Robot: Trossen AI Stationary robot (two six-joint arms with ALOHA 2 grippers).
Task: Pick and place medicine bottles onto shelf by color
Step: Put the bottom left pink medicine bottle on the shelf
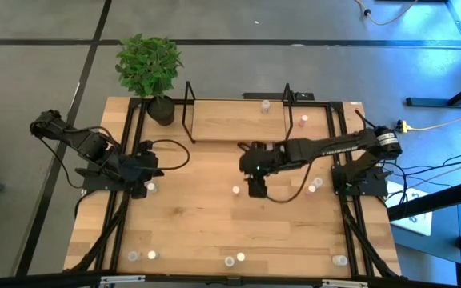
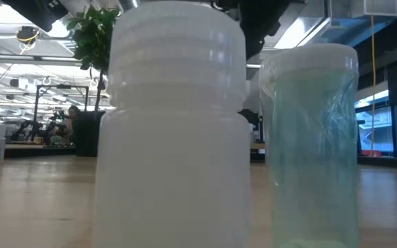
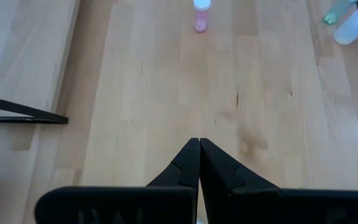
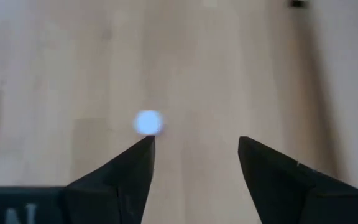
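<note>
My right gripper will next move to the white cap (image 1: 236, 190) (image 4: 148, 122) of the small pink bottle at the middle of the table and close on it there.
The shelf (image 1: 229, 120), a light board in a black wire frame, stands at the table's far side with a white bottle (image 1: 266, 105) and a pink bottle (image 1: 303, 121) at its right end. My right gripper (image 1: 256, 190) hangs open, pointing down, over the table's middle. A small pink bottle (image 1: 235, 190) stands upright just left of it. In the right wrist view this bottle (image 4: 148, 122) shows just beyond one fingertip, outside the gap of the gripper (image 4: 196, 146). My left gripper (image 1: 147, 170) is shut and empty at the left, as its wrist view (image 3: 199, 142) shows.
Two bottles (image 1: 314, 186) stand right of the right gripper and one (image 1: 151, 188) near the left gripper. Several more stand along the near edge (image 1: 234, 259); two fill the low view, white (image 2: 174, 124) and greenish (image 2: 312, 138). A potted plant (image 1: 149, 68) stands far left.
</note>
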